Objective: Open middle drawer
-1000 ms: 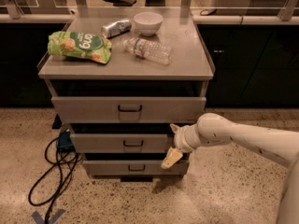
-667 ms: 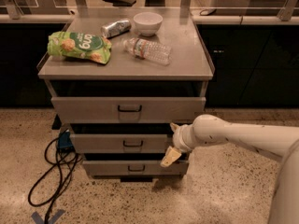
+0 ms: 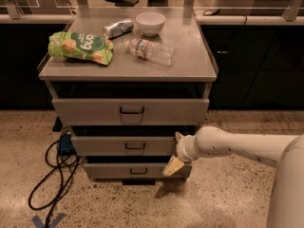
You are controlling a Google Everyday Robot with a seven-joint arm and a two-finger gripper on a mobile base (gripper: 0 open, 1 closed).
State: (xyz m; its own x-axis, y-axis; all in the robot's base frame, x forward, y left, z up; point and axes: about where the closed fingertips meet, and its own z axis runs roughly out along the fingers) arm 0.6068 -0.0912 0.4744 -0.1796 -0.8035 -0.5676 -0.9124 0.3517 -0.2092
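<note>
The robot's gripper needs to close on the top edge of the middle drawer (image 3: 175, 137), at the end nearest the white arm, away from the drawer's handle.
The middle drawer (image 3: 126, 146) is the grey front with a small black wire handle (image 3: 135, 147), between a taller drawer (image 3: 130, 111) above and a shorter one (image 3: 137, 171) below. It stands out a little from the cabinet, with a dark gap above it. My gripper (image 3: 176, 151) is at the right end of the middle drawer's front, away from the handle. Its fingers stand apart, one at the front's top edge and a tan fingertip (image 3: 173, 166) below it. It holds nothing. My white arm (image 3: 237, 146) reaches in from the right.
On the cabinet top (image 3: 190, 65) lie a green snack bag (image 3: 80, 47), a can (image 3: 118, 28), a white bowl (image 3: 150, 23) and a plastic bottle (image 3: 149, 50). Black cables (image 3: 54, 175) loop on the speckled floor at the left. Dark counters stand behind.
The gripper stays at the right end of the middle drawer. The rear of my arm has swung further left in the bottom right corner. The drawers have not visibly moved.
</note>
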